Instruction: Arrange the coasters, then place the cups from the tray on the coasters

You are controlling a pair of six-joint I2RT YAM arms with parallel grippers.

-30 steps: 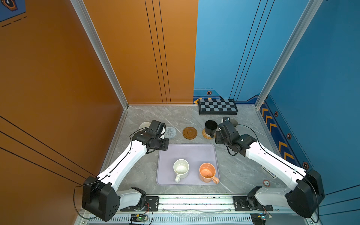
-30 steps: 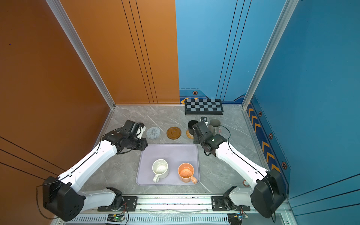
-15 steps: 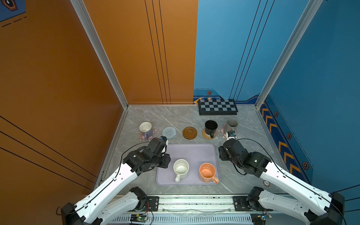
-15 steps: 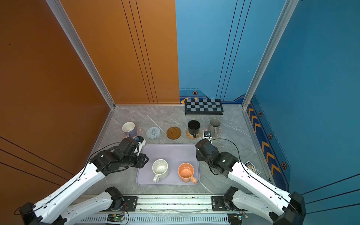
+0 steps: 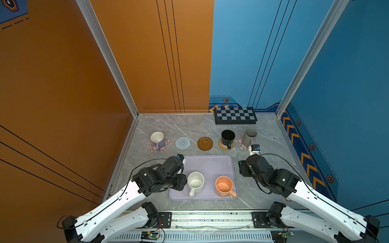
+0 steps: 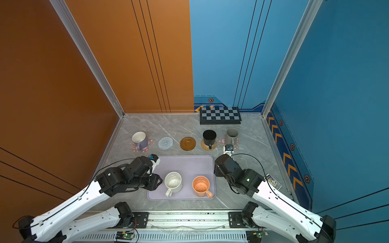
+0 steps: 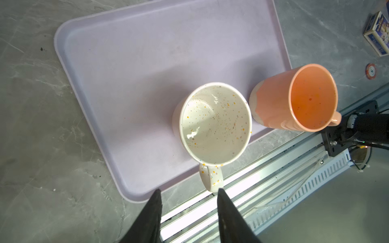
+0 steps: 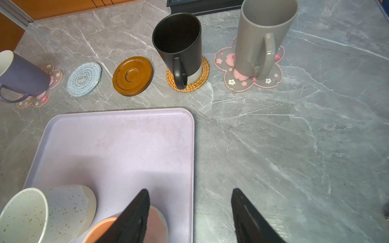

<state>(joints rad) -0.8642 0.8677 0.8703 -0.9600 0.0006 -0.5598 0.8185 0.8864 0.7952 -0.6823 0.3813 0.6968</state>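
Observation:
Next, I need to move my left gripper to the white speckled cup's handle (image 5: 192, 193) (image 7: 211, 178) and close it there, so that the cup can be lifted off the lavender tray.
The lavender tray (image 5: 202, 164) holds a white speckled cup (image 5: 195, 182) and an orange cup (image 5: 224, 186). Behind it runs a row of coasters. A lavender cup (image 5: 157, 140) stands on a pink flower coaster (image 5: 166, 145). The grey spiral coaster (image 5: 182, 143) and brown wooden coaster (image 5: 205, 143) are bare. A black cup (image 5: 228, 136) is on the rattan coaster (image 5: 223, 146), and a grey cup (image 5: 250, 136) on the other flower coaster (image 5: 240, 143). My left gripper (image 7: 188, 190) is open, empty, beside the white cup's handle (image 7: 211, 176). My right gripper (image 8: 189, 190) is open over the tray's right rim, above the orange cup (image 8: 155, 223).
A black-and-grey chequered board (image 5: 235, 115) lies against the back wall. A small printed box (image 6: 273, 182) and a round chip (image 7: 370, 70) lie right of the tray. The metal rail (image 5: 210, 216) runs along the front edge. Orange and blue walls close in the sides.
Both arms drew back from the coaster row to the tray's sides, leaving the lavender and grey cups standing free on the flower coasters. Both pairs of jaws have widened.

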